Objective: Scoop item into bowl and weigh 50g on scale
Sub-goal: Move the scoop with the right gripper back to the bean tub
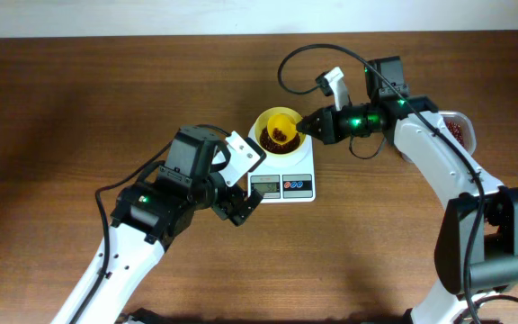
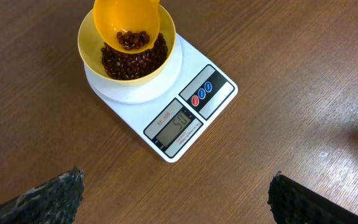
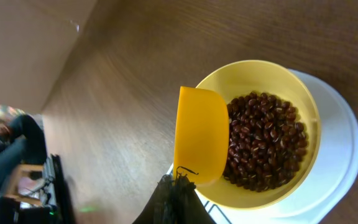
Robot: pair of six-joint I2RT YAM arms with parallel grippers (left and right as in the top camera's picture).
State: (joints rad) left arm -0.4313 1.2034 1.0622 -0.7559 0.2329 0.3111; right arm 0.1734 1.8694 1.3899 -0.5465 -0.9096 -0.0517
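Observation:
My right gripper needs to set the bright yellow scoop down on the beans in the clear container (image 1: 435, 148), close to the front rim of that container. The scoop now hangs tilted over the bowl.
The pale yellow bowl (image 1: 267, 141) stands on the white scale (image 1: 306, 164) and holds a heap of dark reddish-brown beans (image 3: 266, 140). The scale display (image 2: 179, 122) shows digits. My right gripper (image 1: 308, 124) is shut on the handle of a bright yellow scoop (image 3: 201, 134), which hangs tilted over the bowl with a few beans (image 2: 132, 40) in it. My left gripper (image 2: 176, 199) is open and empty, high over the bare table in front of the scale (image 2: 191, 118). The bowl (image 2: 92, 53) also shows in the left wrist view.
A clear container with more beans (image 1: 457, 128) sits at the right, partly hidden behind the right arm. The left arm's body (image 1: 178, 193) lies just left of the scale. The table's far edge runs along the top.

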